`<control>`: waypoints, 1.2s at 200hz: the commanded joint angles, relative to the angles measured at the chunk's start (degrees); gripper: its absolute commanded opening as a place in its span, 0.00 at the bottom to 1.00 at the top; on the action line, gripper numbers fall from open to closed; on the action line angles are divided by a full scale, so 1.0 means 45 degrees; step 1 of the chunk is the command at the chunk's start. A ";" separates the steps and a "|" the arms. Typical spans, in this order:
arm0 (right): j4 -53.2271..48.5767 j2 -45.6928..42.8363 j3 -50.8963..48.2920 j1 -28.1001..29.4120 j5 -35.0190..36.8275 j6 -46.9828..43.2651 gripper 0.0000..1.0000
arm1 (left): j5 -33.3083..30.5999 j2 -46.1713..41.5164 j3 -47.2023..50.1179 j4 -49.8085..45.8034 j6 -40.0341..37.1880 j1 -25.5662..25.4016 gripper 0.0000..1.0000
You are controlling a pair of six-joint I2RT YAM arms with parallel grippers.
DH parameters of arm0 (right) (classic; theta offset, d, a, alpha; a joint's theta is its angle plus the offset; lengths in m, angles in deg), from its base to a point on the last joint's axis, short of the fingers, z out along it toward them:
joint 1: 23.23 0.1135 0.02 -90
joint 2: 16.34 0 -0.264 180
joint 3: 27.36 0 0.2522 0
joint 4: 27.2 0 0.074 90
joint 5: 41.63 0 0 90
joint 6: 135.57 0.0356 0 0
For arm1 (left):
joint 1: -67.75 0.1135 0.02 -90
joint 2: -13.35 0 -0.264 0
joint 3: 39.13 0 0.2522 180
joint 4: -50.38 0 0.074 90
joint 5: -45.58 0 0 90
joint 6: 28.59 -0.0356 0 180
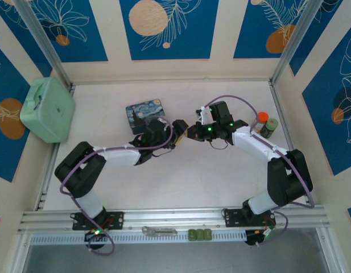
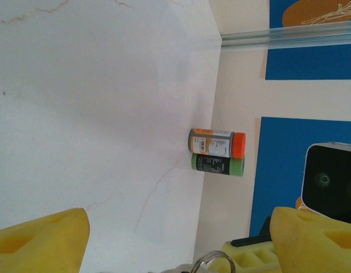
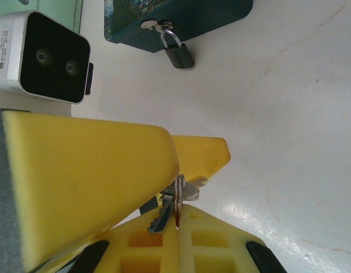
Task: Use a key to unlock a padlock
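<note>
Next, I let the key go from my right gripper onto the bare table, just on the front-rail side of the meeting grippers [image 1: 193, 154]. The key is now shut in that gripper.
The small dark padlock [image 3: 180, 54] hangs by its silvery shackle from the hasp of the blue painted tin [image 3: 181, 17], its body resting on the table. My right gripper [image 3: 181, 219] is shut on the key [image 3: 166, 210], whose ring [image 3: 178, 196] sticks out past the fingertips. My left gripper [image 2: 178, 227] is open, one yellow finger [image 3: 90, 182] on each side of the right gripper's tip and the key's ring [image 2: 212, 264]. From above, the left gripper [image 1: 180, 126] and right gripper [image 1: 193, 132] meet mid-table, just right of the tin [image 1: 142, 112].
A mint-green case [image 1: 47, 108] stands at the left wall. Two spice bottles [image 1: 265, 124] stand by the right wall, also ahead of the left gripper [image 2: 217, 151]. A flat metal piece [image 1: 158, 231] and small green items [image 1: 199, 234] lie on the front rail.
</note>
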 commanded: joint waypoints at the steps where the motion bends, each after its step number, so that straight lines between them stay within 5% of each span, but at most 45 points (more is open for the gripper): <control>1: 0.0384 0.0311 -0.0008 0.0265 -0.0688 0.0109 0.00 | 0.0306 0.0041 -0.0398 0.0537 0.0124 -0.0138 0.83; 114: 0.0319 0.0972 -0.0179 0.0343 -0.0752 -0.0045 0.00 | 0.0500 0.0026 -0.0518 0.1233 0.0229 -0.0101 0.83; 163: -0.1730 0.1433 -0.0036 0.0420 0.2210 -0.0338 0.00 | -0.0242 -0.0540 -0.0439 -0.0896 -0.1876 0.0090 0.84; 240: -0.3439 0.3277 0.0900 0.1263 0.3944 -0.0958 0.00 | -0.1034 -0.1580 0.0168 -0.2605 -0.3546 0.0663 0.85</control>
